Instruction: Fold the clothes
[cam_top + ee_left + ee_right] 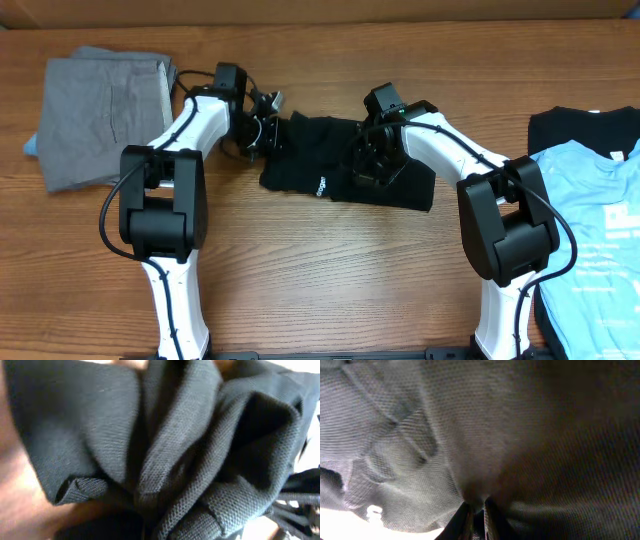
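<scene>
The robot's left gripper needs to release the bunch of cloth only after lifting it higher and bringing it slightly back toward its own base.
The black T-shirt [318, 150] of the clothes lies bunched at the middle of the table, its small white logo [322, 186] showing near the front edge. My left gripper [262, 135] is at the shirt's left end, shut on a bunch of the cloth. In the left wrist view the folded black fabric [190, 435] fills the frame and hides the fingers. My right gripper [372, 160] is over the shirt's right half. In the right wrist view its fingertips [476, 510] pinch a pucker of the black fabric [530, 435], shut on it.
A folded grey shirt [100, 115] lies at the far left of the wooden table [330, 280]. At the right edge a light blue shirt [600, 230] lies over another black one [575, 125].
</scene>
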Motion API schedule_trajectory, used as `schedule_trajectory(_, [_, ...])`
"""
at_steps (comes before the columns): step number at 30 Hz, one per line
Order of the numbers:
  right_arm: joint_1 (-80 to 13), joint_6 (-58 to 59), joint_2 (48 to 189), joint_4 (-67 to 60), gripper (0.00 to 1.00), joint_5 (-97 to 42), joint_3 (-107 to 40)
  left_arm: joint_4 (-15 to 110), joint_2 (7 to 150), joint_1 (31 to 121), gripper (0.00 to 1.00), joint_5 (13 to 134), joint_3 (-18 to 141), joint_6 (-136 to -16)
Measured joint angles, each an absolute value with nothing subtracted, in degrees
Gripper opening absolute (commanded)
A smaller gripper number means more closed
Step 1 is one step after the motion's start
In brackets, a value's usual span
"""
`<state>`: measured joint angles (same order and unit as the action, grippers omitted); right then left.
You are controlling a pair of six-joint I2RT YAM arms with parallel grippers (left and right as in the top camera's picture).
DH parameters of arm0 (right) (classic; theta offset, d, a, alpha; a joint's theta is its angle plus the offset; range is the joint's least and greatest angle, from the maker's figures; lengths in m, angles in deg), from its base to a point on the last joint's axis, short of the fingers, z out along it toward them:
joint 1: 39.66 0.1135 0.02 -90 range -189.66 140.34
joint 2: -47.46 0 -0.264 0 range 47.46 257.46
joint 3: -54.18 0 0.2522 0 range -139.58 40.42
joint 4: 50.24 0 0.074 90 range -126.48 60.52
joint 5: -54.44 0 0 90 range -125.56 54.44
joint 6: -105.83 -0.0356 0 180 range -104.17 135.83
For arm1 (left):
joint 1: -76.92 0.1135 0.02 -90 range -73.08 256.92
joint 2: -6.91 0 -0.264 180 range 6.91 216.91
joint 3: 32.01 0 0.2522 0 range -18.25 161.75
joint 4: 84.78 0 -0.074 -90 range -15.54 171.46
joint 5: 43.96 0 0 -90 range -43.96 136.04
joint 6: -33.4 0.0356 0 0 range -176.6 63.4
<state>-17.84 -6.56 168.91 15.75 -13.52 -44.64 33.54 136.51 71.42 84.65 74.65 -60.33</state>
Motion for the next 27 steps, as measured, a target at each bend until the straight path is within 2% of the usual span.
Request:
schedule_trajectory(9, [-18.1, -5.4, 161.5, 20.2, 0.12, -14.8, -43.9, 18.4, 133.6, 81.3, 0.04, 77.8, 78.7, -58.1])
schedule_trajectory(14, [-18.8, -5.1, 154.1, 20.2, 0.13, -14.9, -43.9, 15.3, 126.7, 84.1, 0.04, 73.7, 81.8, -57.9])
schedule_trajectory(21, [-19.0, -5.1, 153.4, 20.2, 0.13, -15.7, -43.9, 15.0, 120.4, 76.6, 0.04, 71.1, 83.1, -59.7])
schedule_trajectory(27, [-19.0, -5.1, 153.4, 20.3, 0.13, -16.7, -43.9, 14.6, 120.6, 65.7, 0.06, 62.2, 83.1, -62.8])
